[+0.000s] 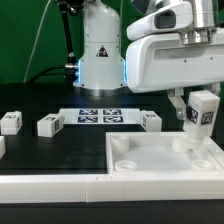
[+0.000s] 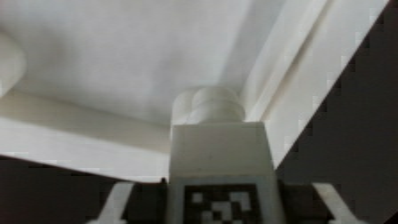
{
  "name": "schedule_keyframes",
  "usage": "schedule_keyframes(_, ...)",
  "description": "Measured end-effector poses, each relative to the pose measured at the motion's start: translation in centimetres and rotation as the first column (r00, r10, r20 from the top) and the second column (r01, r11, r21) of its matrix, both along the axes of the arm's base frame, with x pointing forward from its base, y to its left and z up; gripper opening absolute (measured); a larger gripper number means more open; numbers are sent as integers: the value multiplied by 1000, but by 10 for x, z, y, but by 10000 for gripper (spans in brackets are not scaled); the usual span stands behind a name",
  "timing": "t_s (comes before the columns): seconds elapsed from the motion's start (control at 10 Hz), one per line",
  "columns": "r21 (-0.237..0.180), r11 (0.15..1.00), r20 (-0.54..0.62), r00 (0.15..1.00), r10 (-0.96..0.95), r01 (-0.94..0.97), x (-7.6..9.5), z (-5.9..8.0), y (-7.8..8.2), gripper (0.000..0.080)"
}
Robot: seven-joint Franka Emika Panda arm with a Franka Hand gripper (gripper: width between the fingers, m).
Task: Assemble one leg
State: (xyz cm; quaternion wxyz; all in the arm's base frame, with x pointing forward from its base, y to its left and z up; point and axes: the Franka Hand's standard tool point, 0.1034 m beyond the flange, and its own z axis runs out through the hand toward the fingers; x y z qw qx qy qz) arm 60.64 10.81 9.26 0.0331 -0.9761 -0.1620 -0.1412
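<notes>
The gripper should release the leg standing in the plate's near corner socket (image 1: pixel 204 164) (image 2: pixel 210 98), straight below where the gripper hovers.
My gripper (image 1: pixel 201 112) is shut on a leg (image 1: pixel 203 111), a small white block with a black-and-white marker on its face. It holds the leg upright just above the near right corner socket of the large white plate (image 1: pixel 150 160). In the wrist view the held leg (image 2: pixel 221 150) points at a round corner socket (image 2: pixel 210 102) of the plate (image 2: pixel 107 80), and grey fingers (image 2: pixel 121 200) flank the leg. Four other legs lie on the black table: one (image 1: pixel 11 122) cut off at the exterior view's left edge, two more on the left, and one (image 1: pixel 151 120) by the marker board's right end.
The marker board (image 1: pixel 100 115) lies flat behind the plate, in front of the robot's white base (image 1: pixel 100 50). A white ledge (image 1: pixel 50 185) runs along the front edge at the exterior view's left.
</notes>
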Motion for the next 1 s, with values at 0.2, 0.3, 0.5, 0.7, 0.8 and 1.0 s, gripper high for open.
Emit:
schedule_keyframes(0.2, 2, 1000, 2, 1000, -7, 7, 9, -6, -2, 287)
schedule_keyframes(0.3, 3, 1000, -2, 1000, -8, 8, 10, -11, -2, 287)
schedule_keyframes(0.5, 9, 1000, 14, 1000, -10, 10, 10, -15, 5, 287)
schedule_keyframes(0.7, 9, 1000, 9, 1000, -5, 5, 8, -21, 7, 287)
schedule_keyframes(0.8, 10, 1000, 9, 1000, -6, 6, 7, -27, 7, 287)
schedule_keyframes(1.0, 15, 1000, 41, 999, -10, 9, 10, -30, 8, 287)
